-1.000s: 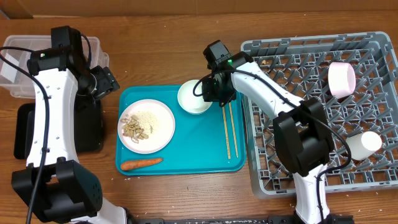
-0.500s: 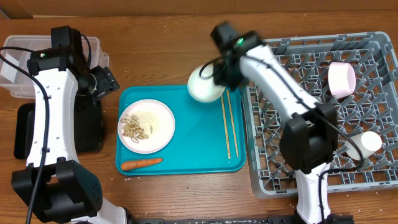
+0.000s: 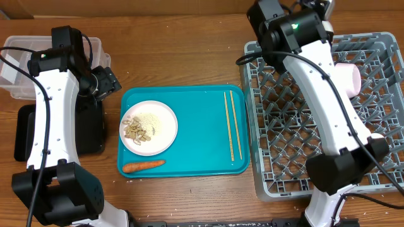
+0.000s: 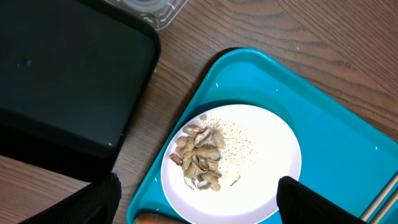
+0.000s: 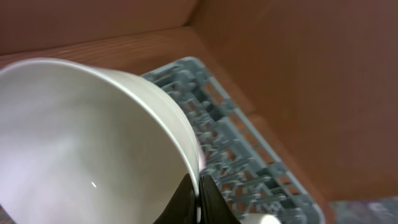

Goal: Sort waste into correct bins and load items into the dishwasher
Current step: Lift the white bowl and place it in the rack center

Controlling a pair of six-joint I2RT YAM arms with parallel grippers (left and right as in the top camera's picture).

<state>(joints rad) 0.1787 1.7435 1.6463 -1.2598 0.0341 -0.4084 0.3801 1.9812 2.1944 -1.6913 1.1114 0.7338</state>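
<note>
The white bowl, now held tilted high above the rack, will go in the grey dish rack [image 3: 298, 101], between the pink cup and the chopsticks, from my right gripper.
My right gripper [image 5: 200, 202] is shut on the rim of a white bowl [image 5: 81, 143] and holds it tilted, high above the grey dish rack [image 5: 236, 149]. In the overhead view the raised right arm [image 3: 287, 28] sits over the rack's [image 3: 303, 157] far left corner and hides the bowl. My left gripper [image 4: 199, 208] is open and empty above the white plate [image 4: 255, 155] of peanut shells [image 4: 199, 155] on the teal tray [image 3: 189, 157]. On the tray also lie a carrot [image 3: 143, 166] and a pair of chopsticks [image 3: 231, 123].
A pink cup [image 3: 349, 79] and a white cup [image 3: 377, 137] sit in the rack. A clear plastic bin [image 3: 19, 50] stands at the far left, with a black bin [image 3: 25, 132] in front of it, beside the tray.
My right gripper has lifted the white bowl off the tray and carried it up and right, over the rack's far side. The left arm has not moved.
</note>
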